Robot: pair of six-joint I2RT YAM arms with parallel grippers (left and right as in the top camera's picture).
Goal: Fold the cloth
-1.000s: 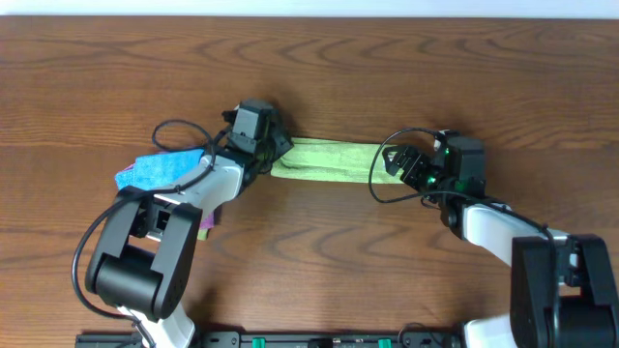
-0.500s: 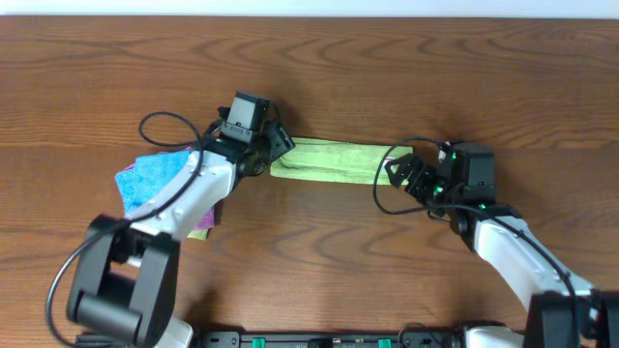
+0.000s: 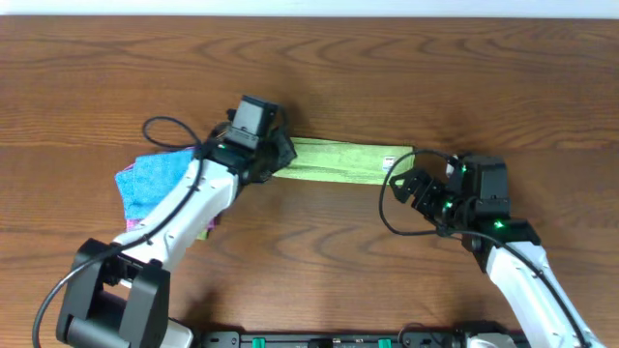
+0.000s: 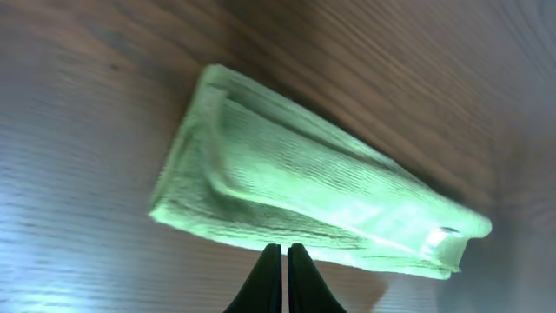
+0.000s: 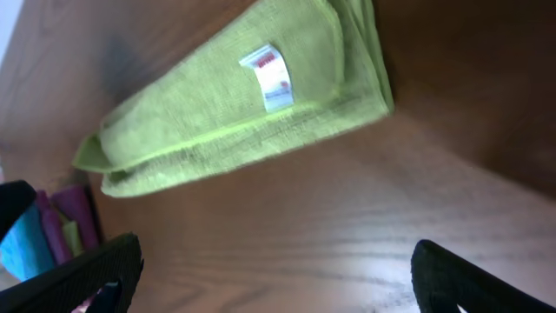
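The robot's right gripper should next move to the lime green cloth's short end [image 3: 403, 162] [image 5: 354, 69] beside the white tag and close there.
The cloth [image 3: 340, 161] is lime green and lies folded into a long narrow strip across the middle of the wooden table [image 3: 319, 261]. In the right wrist view the cloth [image 5: 234, 113] shows a white tag [image 5: 274, 78] on top. My left gripper [image 3: 280, 159] sits at the strip's left end. In the left wrist view this gripper [image 4: 284, 254] is shut with nothing between its fingers, tips at the near edge of the cloth [image 4: 304, 196]. My right gripper [image 3: 406, 184] is off the strip's right end; its wrist view shows it [image 5: 278, 274] wide open over bare wood.
A blue cloth [image 3: 155, 179] lies left of the strip under my left arm, with a pink-magenta cloth [image 3: 207, 228] peeking out below it. Both show at the left edge of the right wrist view, the blue cloth [image 5: 22, 239] and the pink one [image 5: 74, 213].
My right gripper has drawn back from the strip's right end toward the front right, uncovering that end. The left gripper has stayed at the left end.
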